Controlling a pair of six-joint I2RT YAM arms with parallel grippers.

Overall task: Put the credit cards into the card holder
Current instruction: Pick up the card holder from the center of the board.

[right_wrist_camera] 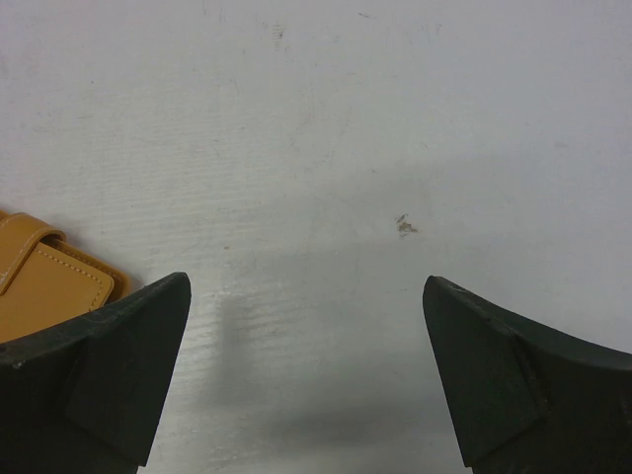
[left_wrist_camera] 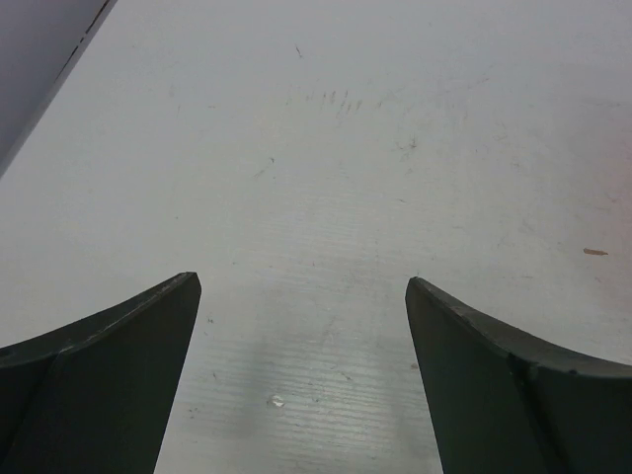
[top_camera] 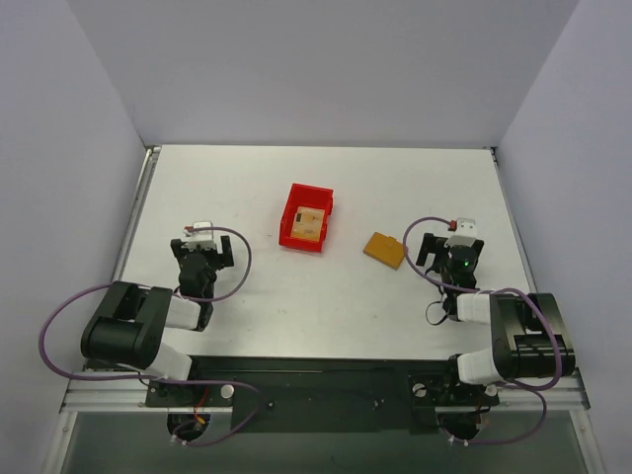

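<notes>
The fingers of my right gripper should go next to the card holder's stitched corner (top_camera: 403, 249) (right_wrist_camera: 107, 291) beside its tab, the corner nearest that gripper, and close there.
The orange-tan card holder (top_camera: 384, 249) lies folded flat on the table right of centre; the right wrist view catches its stitched corner and tab (right_wrist_camera: 49, 281) at the left edge. Tan credit cards (top_camera: 308, 222) rest inside the red bin (top_camera: 293, 233) near the table's middle. My left gripper (top_camera: 202, 259) hovers open over bare table at the left (left_wrist_camera: 301, 286), nothing between its fingers. To the right of the card holder, my right gripper (top_camera: 449, 249) is open too (right_wrist_camera: 306, 281), with only table between its fingers.
Grey walls close the table on the left, back and right. A wall edge shows at the top left of the left wrist view (left_wrist_camera: 49, 69). Purple cables loop beside both arms.
</notes>
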